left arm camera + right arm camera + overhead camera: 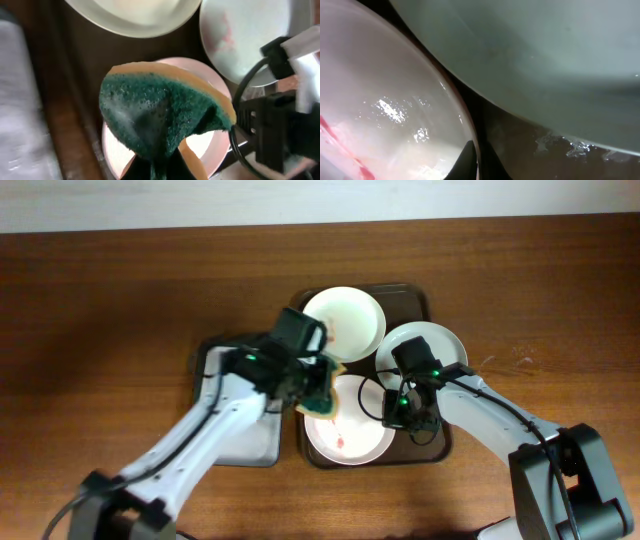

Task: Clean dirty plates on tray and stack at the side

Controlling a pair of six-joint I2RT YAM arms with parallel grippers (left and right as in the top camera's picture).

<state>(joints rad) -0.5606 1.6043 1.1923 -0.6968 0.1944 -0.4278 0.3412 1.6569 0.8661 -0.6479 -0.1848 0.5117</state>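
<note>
Next, I let go of the green and yellow sponge with my left gripper in the sponge tray's near half (219, 426), away from the brown tray.
Three white plates lie on the dark brown tray (432, 442): a far plate (345, 320), a right plate (425, 348) and a near plate (350, 435) with red smears. My left gripper (318, 392) is shut on a green and yellow sponge (165, 112) and holds it over the near plate's (116, 150) left part. My right gripper (398, 416) is shut on the near plate's right rim (470, 145), with one finger inside and one outside. Red sauce shows on the near plate in the right wrist view (350, 150) and on the right plate in the left wrist view (240, 35).
A grey-white sponge tray (250, 442) stands left of the brown tray, partly under my left arm. The right plate (545, 60) overhangs close to my right gripper. Bare wooden table (120, 300) lies all around.
</note>
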